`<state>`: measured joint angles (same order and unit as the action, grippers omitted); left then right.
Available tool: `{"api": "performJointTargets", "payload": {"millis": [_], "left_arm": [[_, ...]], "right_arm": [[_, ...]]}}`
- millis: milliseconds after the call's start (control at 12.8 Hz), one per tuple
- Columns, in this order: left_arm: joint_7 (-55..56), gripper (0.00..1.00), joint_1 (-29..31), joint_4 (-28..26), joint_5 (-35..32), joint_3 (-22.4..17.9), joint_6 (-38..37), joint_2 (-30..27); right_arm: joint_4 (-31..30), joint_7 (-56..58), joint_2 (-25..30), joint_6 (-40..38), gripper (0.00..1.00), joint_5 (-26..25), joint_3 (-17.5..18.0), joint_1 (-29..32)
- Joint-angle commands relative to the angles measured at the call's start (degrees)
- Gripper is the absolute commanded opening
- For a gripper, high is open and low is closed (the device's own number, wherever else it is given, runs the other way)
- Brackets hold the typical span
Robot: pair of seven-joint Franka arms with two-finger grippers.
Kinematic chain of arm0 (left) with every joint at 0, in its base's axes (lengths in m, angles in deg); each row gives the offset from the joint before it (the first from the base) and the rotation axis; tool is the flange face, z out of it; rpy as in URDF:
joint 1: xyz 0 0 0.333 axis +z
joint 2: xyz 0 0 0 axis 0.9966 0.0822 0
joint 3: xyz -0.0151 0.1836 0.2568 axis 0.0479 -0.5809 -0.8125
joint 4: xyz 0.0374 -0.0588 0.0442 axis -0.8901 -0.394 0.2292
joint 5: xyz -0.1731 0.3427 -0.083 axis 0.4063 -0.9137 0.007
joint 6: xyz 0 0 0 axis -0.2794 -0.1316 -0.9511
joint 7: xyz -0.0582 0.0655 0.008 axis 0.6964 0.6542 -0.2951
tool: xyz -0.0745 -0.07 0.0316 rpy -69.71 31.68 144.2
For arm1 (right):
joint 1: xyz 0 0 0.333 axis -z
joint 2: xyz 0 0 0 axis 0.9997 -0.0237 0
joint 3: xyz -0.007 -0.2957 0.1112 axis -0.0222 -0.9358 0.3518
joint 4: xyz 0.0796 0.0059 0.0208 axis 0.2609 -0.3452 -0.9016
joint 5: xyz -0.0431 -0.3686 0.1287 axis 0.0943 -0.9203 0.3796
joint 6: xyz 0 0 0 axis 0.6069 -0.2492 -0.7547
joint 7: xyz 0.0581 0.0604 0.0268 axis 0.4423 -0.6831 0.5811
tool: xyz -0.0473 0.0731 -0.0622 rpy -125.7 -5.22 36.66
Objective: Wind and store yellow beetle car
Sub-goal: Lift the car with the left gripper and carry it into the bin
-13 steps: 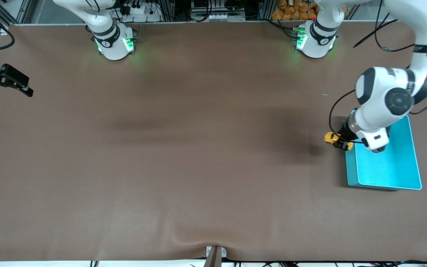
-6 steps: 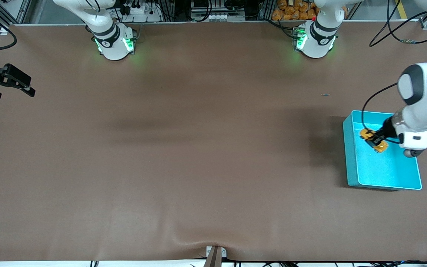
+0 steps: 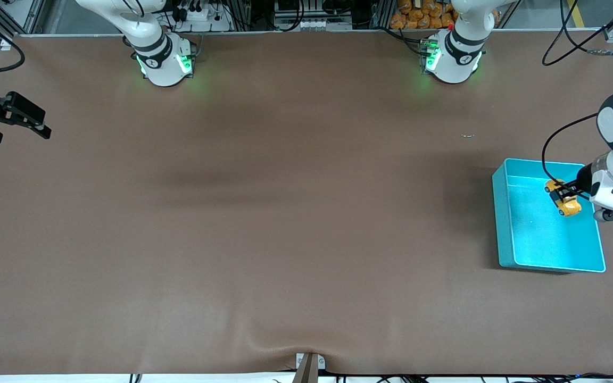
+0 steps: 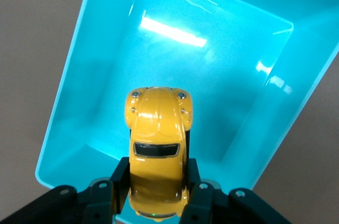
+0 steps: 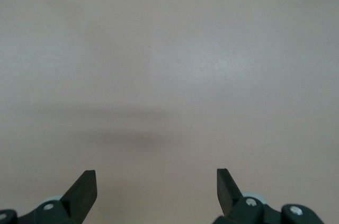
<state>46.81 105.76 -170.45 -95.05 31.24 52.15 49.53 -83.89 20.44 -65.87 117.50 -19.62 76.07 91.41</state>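
Note:
Next, my left gripper releases the yellow beetle car near the middle of the teal bin's bare bottom [image 3: 538, 220] [image 4: 164, 75].
My left gripper [image 3: 563, 198] hangs in the air over the teal bin [image 3: 504, 223], shut on the yellow beetle car [image 3: 564, 199]. In the left wrist view the black fingers [image 4: 119, 179] clamp the car [image 4: 158, 134] by its sides, its rounded nose pointing away from them, out over the bin [image 4: 69, 97]. The bin's floor under the car holds nothing. My right gripper [image 3: 13, 119] waits at the right arm's end of the table, open, and its wrist view shows its fingertips [image 5: 85, 187] wide apart over bare brown mat.
The teal bin stands at the left arm's end of the table. A tiny pale scrap [image 3: 467, 135] lies on the brown mat [image 3: 285, 213] between the bin and the left arm's base [image 3: 451, 56]. The right arm's base [image 3: 164, 61] stands at the table's back edge.
The left arm carried the car from beside the bin's rim to over the bin's inside, swinging toward the table's end. The right gripper stayed put.

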Motion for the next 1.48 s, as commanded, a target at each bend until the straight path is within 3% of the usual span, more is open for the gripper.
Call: {"api": "performJointTargets", "payload": {"millis": [0, 312, 702, 780, 858, 936, 1248, 1404], "left_arm": [[-10.24, 0.00, 1.14, 4.62, -1.21, 0.80, 0.16, 5.27], [-20.89, 0.00, 3.07, 6.74, -0.94, 0.71, 3.93, 12.22], [-22.67, 0.00, 3.34, 6.65, -1.47, 0.71, 7.28, 16.09], [-22.67, 0.08, 3.17, 6.65, -1.55, 0.71, 7.28, 16.62], [-22.67, 0.50, 3.17, 6.74, -1.56, 0.71, 7.28, 16.63], [-22.58, 1.00, 2.82, 6.66, -1.47, 0.80, 7.28, 16.28], [-21.87, 1.00, 1.33, 6.74, -1.47, 2.11, 2.04, 7.25], [-21.70, 1.00, 1.32, 6.83, -1.21, 5.88, 0.52, 2.76]], "right_arm": [[-0.60, -1.38, 0.52, 0.03, 1.00, -0.29, -0.18, -0.65], [-0.60, -1.47, 0.60, -0.32, 1.00, -0.20, -0.18, -0.65], [-0.60, -1.47, 0.52, -0.32, 1.00, -0.20, -0.18, -0.65], [-0.60, -1.38, 0.52, -0.32, 1.00, -0.20, -0.18, -0.65], [-0.69, -1.47, 0.60, -0.32, 1.00, -0.20, -0.18, -0.65], [-0.69, -1.38, 0.52, -0.32, 1.00, -0.20, -0.18, -0.65], [-0.60, -1.38, 0.52, -0.32, 1.00, -0.20, -0.18, -0.74], [-0.60, -1.38, 0.52, -0.32, 1.00, -0.20, -0.18, -0.65]]}}
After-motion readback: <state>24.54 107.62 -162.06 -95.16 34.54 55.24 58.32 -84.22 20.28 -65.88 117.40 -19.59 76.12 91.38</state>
